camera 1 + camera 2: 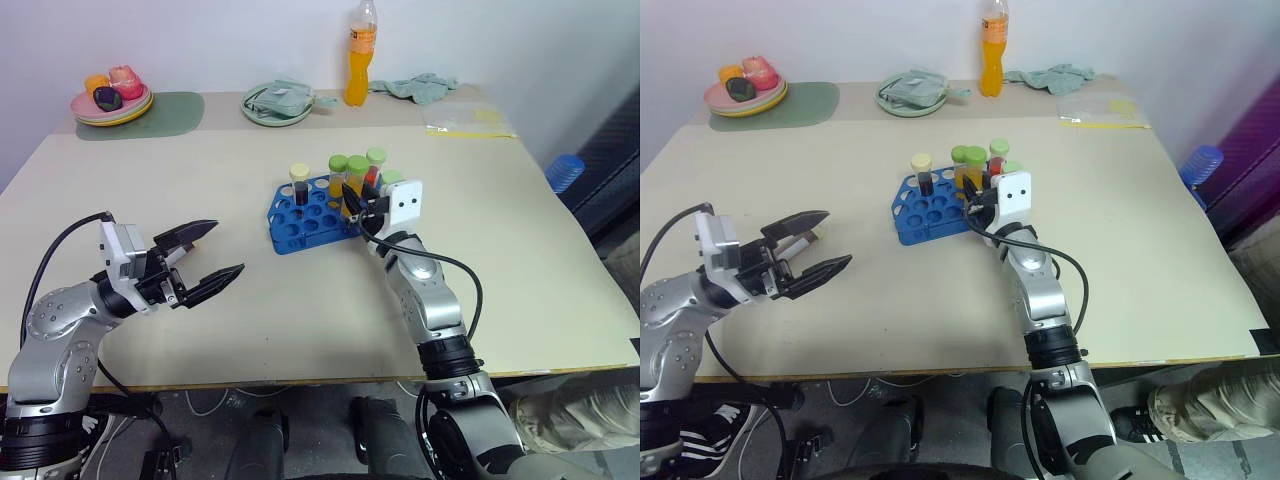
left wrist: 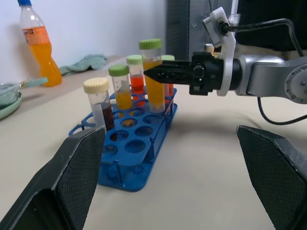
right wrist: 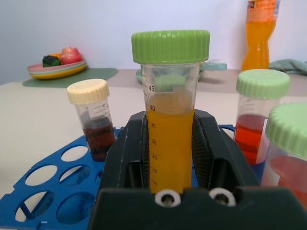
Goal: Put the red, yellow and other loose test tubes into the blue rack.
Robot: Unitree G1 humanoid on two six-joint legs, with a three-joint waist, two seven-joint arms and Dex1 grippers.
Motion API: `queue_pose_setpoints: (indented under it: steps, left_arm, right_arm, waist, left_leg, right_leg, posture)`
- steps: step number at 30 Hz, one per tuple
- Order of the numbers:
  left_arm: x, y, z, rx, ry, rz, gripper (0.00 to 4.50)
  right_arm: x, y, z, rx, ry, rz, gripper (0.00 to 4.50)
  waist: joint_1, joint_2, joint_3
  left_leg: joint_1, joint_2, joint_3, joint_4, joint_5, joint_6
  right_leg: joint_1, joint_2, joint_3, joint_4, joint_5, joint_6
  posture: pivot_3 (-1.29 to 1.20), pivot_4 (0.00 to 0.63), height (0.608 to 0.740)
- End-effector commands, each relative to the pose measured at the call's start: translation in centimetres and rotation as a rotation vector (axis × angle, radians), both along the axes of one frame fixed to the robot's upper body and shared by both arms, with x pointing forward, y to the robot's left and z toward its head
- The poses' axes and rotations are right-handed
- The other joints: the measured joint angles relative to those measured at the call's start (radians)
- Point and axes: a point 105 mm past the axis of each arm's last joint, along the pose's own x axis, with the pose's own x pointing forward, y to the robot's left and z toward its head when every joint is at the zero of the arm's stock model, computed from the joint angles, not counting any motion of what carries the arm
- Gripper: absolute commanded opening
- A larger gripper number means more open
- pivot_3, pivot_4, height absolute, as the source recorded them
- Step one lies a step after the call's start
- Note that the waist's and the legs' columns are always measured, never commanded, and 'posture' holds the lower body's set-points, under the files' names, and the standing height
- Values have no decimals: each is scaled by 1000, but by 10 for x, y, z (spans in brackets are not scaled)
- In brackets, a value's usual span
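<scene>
The loose dark red tube lies on the table beneath my left gripper, which should next close on the loose tube's body (image 1: 177, 254), below its cream cap.
The blue rack (image 1: 298, 228) stands mid-table, and several capped tubes stand upright in it: a cream-capped dark red tube (image 1: 300, 181), a green-capped yellow tube (image 2: 120, 87) and green-capped red tubes (image 3: 254, 115). My right gripper (image 1: 354, 203) is shut on a green-capped yellow test tube (image 3: 170, 139), held upright over the rack's right end. Whether its tip rests in a hole is hidden. Well to the left of the rack, my left gripper (image 1: 226, 248) hovers open above the table with nothing between its fingers (image 2: 79, 175).
Along the far edge stand an orange drink bottle (image 1: 361, 55), a green plate with a cloth (image 1: 277, 103), a plate of toy fruit (image 1: 112, 100) on a green mat (image 1: 165, 112), a teal cloth (image 1: 421, 88) and a clear bag (image 1: 470, 122).
</scene>
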Motion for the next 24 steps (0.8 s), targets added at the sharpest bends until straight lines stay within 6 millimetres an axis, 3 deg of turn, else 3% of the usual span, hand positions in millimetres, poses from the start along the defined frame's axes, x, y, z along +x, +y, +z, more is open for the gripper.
queue_pose_setpoints:
  steps: [1,4,10,14,19,22,24]
  left_arm:
    - [-3,0,10,9,-44,-6,4500]
    - [-3,-1,10,9,-44,-7,4500]
    - [-4,0,11,10,-43,-2,4500]
    - [-5,3,11,19,-36,12,4500]
    - [0,21,5,67,41,115,4500]
    - [11,46,0,128,108,253,4500]
    - [24,60,5,154,152,372,4500]
  right_arm:
    - [0,6,10,-1,-37,12,729]
    - [-1,6,9,-6,-49,23,729]
    - [-5,-1,9,-32,-57,26,3693]
    - [-22,-6,8,-55,-69,105,3693]
    - [-58,-31,-6,-167,-23,243,3693]
    - [-78,-36,2,-205,-32,340,3693]
    - [-92,-36,19,-179,-53,486,3693]
  waist:
    - [0,0,0]
    - [0,0,0]
    - [0,0,0]
    - [3,0,0]
    - [3,0,0]
    - [0,0,0]
    - [0,1,1]
  left_leg:
    - [0,0,0,0,0,0]
    - [0,0,0,0,0,0]
    - [0,0,0,0,0,0]
    - [0,0,0,0,0,0]
    - [0,0,0,0,0,0]
    - [0,0,0,1,0,0]
    - [1,0,0,0,0,0]
  right_leg:
    - [0,0,0,0,0,0]
    - [0,0,0,0,0,0]
    - [0,0,0,0,0,0]
    - [0,0,0,0,0,0]
    - [1,0,0,-1,-1,0]
    - [1,0,0,-1,-2,2]
    - [1,0,0,0,-3,3]
  posture:
    - [0,150,740]
    - [0,150,740]
    - [0,150,740]
    - [0,150,740]
    - [0,150,740]
    - [0,150,740]
    - [0,150,740]
